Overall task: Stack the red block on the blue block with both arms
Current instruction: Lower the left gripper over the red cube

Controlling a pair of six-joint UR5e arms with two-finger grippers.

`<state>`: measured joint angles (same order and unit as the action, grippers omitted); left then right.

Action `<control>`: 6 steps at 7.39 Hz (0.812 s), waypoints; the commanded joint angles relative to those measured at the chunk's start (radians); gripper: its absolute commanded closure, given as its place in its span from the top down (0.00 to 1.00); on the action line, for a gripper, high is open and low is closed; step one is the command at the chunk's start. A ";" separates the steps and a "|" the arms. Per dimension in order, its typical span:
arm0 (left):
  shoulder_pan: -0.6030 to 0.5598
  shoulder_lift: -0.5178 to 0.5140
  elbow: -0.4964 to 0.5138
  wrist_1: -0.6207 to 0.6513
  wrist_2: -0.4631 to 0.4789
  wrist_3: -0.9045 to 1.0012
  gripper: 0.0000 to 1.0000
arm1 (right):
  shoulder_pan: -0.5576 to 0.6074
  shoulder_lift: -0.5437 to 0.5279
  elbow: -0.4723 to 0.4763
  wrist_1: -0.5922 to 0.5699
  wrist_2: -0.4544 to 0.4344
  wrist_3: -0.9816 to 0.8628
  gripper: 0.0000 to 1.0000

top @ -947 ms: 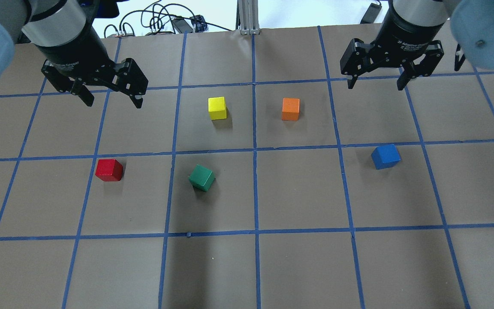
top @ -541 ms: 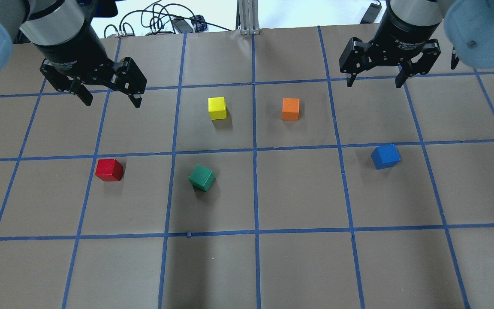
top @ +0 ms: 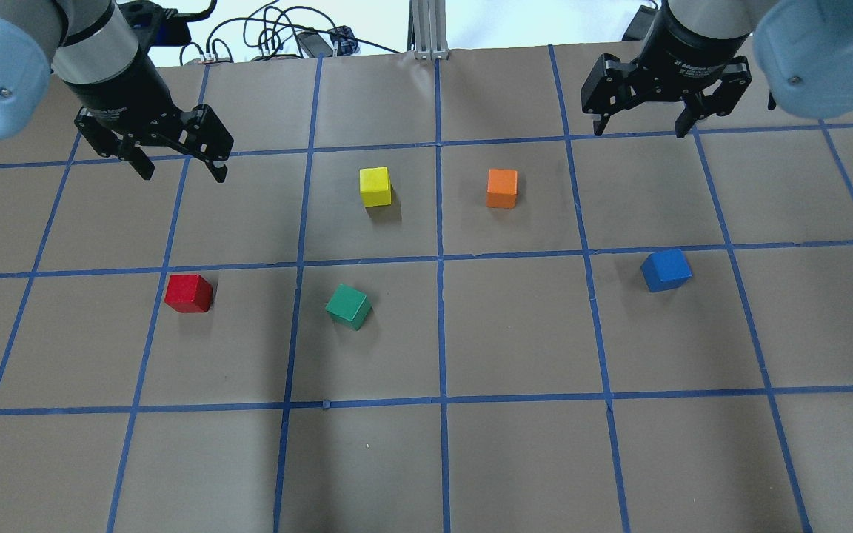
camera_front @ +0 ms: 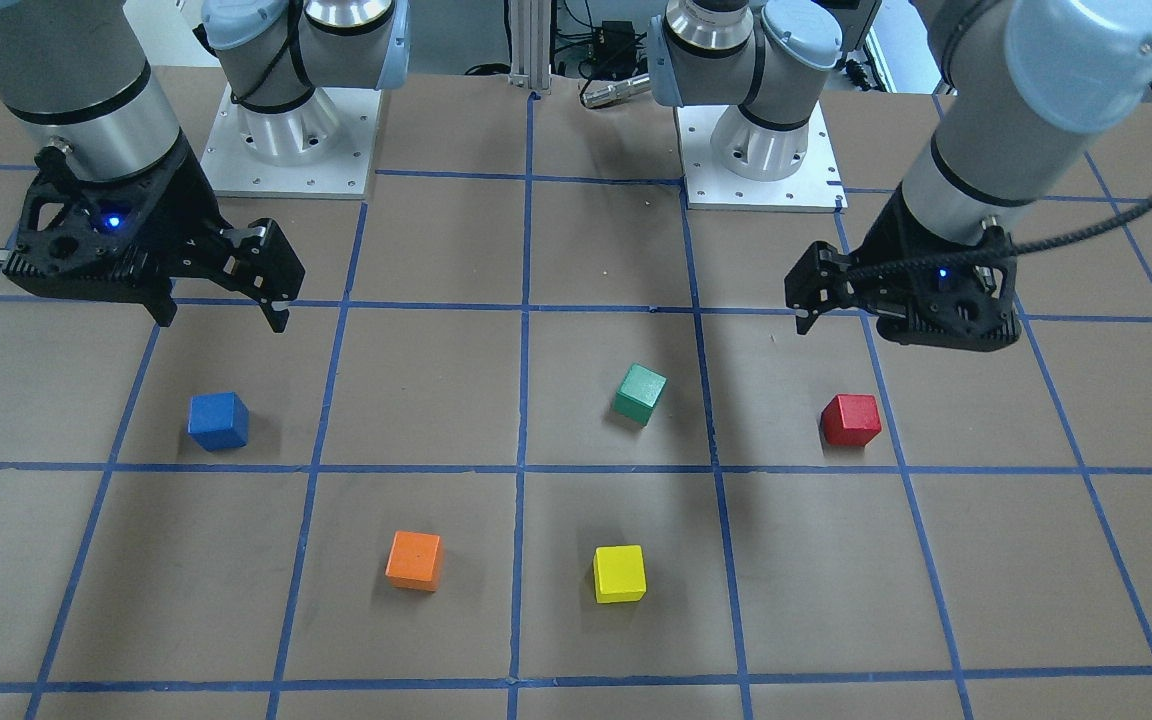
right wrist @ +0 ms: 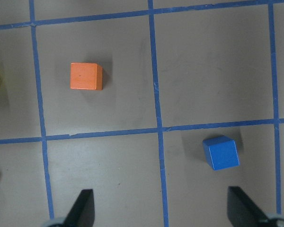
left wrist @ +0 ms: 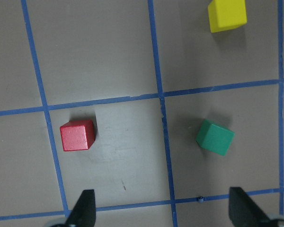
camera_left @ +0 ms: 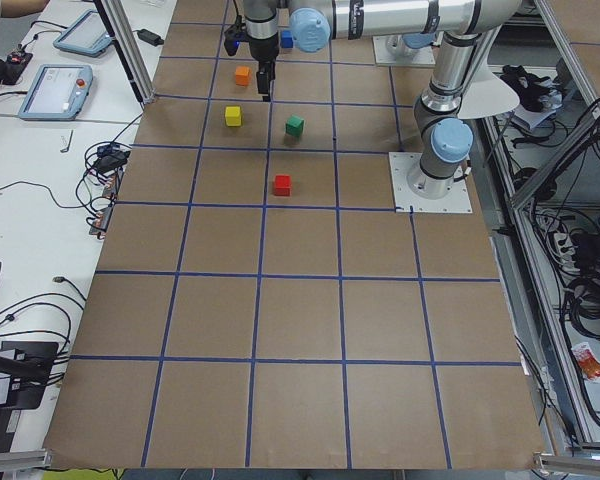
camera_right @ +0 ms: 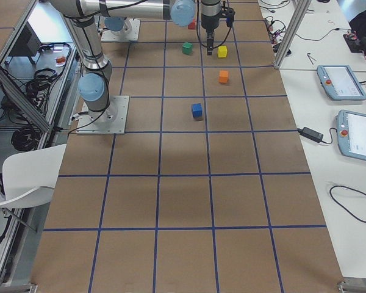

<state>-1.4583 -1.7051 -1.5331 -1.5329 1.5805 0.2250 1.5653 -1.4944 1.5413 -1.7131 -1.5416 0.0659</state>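
My left gripper needs to close around the middle of the red block (camera_front: pixel 851 421) (left wrist: pixel 78 135), with one finger on the side of the red block that faces the green block.
The red block (top: pixel 188 293) sits on the brown table on my left side, and it also shows in the left wrist view (left wrist: pixel 77 135) and the front view (camera_front: pixel 851 420). The blue block (top: pixel 666 270) sits on my right side, and it also shows in the right wrist view (right wrist: pixel 221 152) and the front view (camera_front: pixel 218 421). My left gripper (top: pixel 184 175) is open and empty. It hovers above the table, beyond the red block. My right gripper (top: pixel 640 132) is open and empty. It hovers high above the table, near the blue block.
A yellow block (top: pixel 375 186) and an orange block (top: pixel 501 188) sit in the far middle. A tilted green block (top: pixel 348 306) lies between the red and blue blocks. Cables (top: pixel 278 37) lie past the far edge. The arm bases (camera_front: pixel 286 130) stand at my side.
Both grippers have shifted a little toward the table's far edge and look smaller in the overhead view. Both stay open. No block has moved.
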 commanded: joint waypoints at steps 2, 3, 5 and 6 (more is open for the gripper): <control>0.093 -0.102 -0.025 0.042 0.006 0.112 1.00 | 0.001 0.009 0.046 -0.116 0.005 0.009 1.00; 0.143 -0.108 -0.080 0.089 0.004 0.119 1.00 | 0.001 0.000 0.052 -0.141 -0.002 0.005 1.00; 0.159 -0.113 -0.230 0.300 0.009 0.180 1.00 | -0.001 -0.007 0.054 -0.122 -0.003 0.006 1.00; 0.159 -0.113 -0.299 0.398 0.009 0.191 1.00 | 0.001 -0.007 0.054 -0.122 -0.002 0.006 1.00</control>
<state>-1.3064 -1.8156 -1.7409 -1.2656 1.5883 0.3884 1.5658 -1.5005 1.5947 -1.8359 -1.5436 0.0720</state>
